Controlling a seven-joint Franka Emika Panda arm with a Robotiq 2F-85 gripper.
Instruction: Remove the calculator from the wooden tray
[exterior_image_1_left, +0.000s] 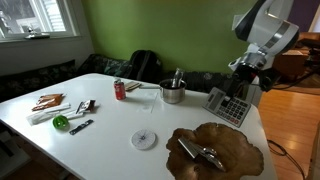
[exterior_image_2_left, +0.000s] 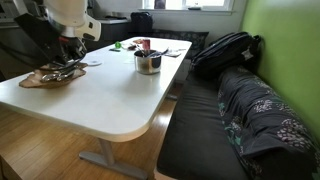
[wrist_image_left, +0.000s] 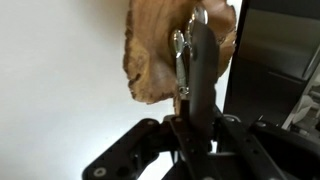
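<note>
My gripper is holding the calculator and will let go of it on the bare table (exterior_image_1_left: 222, 99) beside the metal pot, behind the wooden tray.
The calculator (exterior_image_1_left: 228, 104), grey with dark keys, hangs tilted in my gripper (exterior_image_1_left: 238, 89) above the wooden tray (exterior_image_1_left: 236, 152). The tray is a dark brown wavy-edged slab near the table's front edge, and shiny silver metal utensils lie on it. In the wrist view the calculator (wrist_image_left: 201, 70) shows edge-on between my fingers (wrist_image_left: 197, 125), with the tray (wrist_image_left: 155, 50) below. My gripper also shows in an exterior view (exterior_image_2_left: 72, 45), above the tray (exterior_image_2_left: 40, 80).
A white round disc (exterior_image_1_left: 145, 139) lies left of the tray. A metal pot (exterior_image_1_left: 172, 93) and a red can (exterior_image_1_left: 120, 90) stand mid-table. A green object (exterior_image_1_left: 61, 122) and small items lie at the left. A black backpack (exterior_image_2_left: 225, 50) sits on the bench.
</note>
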